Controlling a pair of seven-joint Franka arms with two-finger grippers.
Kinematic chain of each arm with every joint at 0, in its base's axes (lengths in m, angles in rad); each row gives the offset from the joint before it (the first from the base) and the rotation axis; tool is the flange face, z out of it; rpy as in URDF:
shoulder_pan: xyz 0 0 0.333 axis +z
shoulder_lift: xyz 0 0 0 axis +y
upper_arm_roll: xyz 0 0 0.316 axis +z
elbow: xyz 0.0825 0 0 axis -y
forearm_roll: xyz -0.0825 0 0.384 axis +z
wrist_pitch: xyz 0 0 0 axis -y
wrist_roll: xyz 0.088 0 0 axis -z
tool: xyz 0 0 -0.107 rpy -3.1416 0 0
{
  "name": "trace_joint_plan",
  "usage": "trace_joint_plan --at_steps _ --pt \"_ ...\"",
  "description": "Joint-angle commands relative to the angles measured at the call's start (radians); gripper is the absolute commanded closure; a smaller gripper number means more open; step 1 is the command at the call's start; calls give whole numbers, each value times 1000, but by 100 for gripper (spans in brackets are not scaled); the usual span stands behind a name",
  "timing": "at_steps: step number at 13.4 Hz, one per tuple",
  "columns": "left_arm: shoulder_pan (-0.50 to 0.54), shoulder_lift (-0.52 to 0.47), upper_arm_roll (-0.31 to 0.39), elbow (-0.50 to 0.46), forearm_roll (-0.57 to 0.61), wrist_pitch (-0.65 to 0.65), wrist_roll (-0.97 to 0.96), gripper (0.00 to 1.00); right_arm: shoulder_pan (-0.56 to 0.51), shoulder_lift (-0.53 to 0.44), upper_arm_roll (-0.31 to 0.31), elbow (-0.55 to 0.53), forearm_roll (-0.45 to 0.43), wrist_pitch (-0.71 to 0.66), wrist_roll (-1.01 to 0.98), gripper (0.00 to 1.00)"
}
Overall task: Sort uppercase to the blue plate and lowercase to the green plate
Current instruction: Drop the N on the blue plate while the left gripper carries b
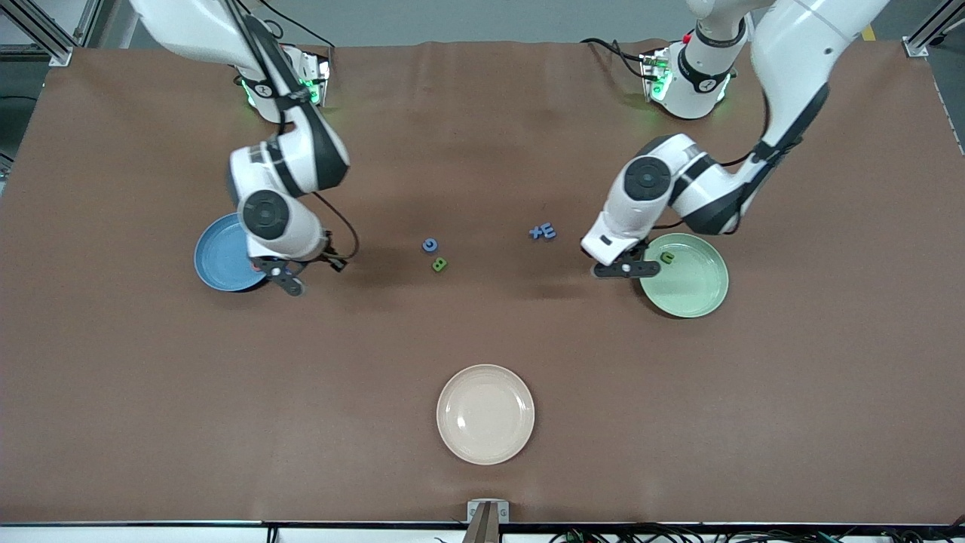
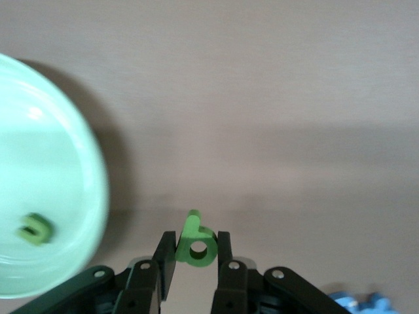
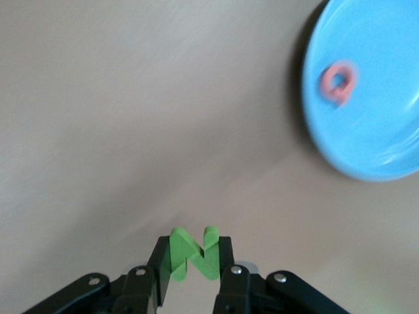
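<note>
My left gripper is going to the green plate [image 1: 689,256]. It will let go of the green p/b letter, now held over the bare table beside that plate, there, close beside the green n/u letter.
My right gripper [image 3: 194,256] is shut on the green N [image 3: 186,252], held over the table beside the blue plate [image 3: 380,144]. The pink Q [image 3: 338,81] lies in that plate. In the front view this gripper [image 1: 286,280] is at the blue plate's [image 1: 215,264] rim. My left gripper [image 2: 196,252] is shut on the green p/b letter [image 2: 190,237], beside the green plate [image 2: 59,163], which holds the green n/u letter [image 2: 34,229]. In the front view it [image 1: 622,269] is at the green plate's [image 1: 697,290] edge. The blue O [image 1: 430,244], green B [image 1: 439,264], blue x [image 1: 536,232] and blue E [image 1: 549,231] lie mid-table.
A cream plate [image 1: 485,413] sits near the table's front edge, nearer the front camera than the loose letters. The brown table cover [image 1: 482,151] runs under both arms.
</note>
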Motion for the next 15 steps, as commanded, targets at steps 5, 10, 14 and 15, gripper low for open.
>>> trace_joint_plan --at_steps 5,10,14,15 --pt "325 -19 -105 -96 57 -22 238 87 -297 -218 19 -213 -38 10 -426 99" --pt "416 10 -105 -132 177 -9 249 87 -313 -219 19 -253 -55 15 -435 0" --pt "433 36 -100 -143 227 -6 249 85 -301 -218 25 -247 -55 22 -422 0" --pt "431 36 -100 -148 229 -6 249 84 -282 -218 30 -244 -52 31 -411 0"
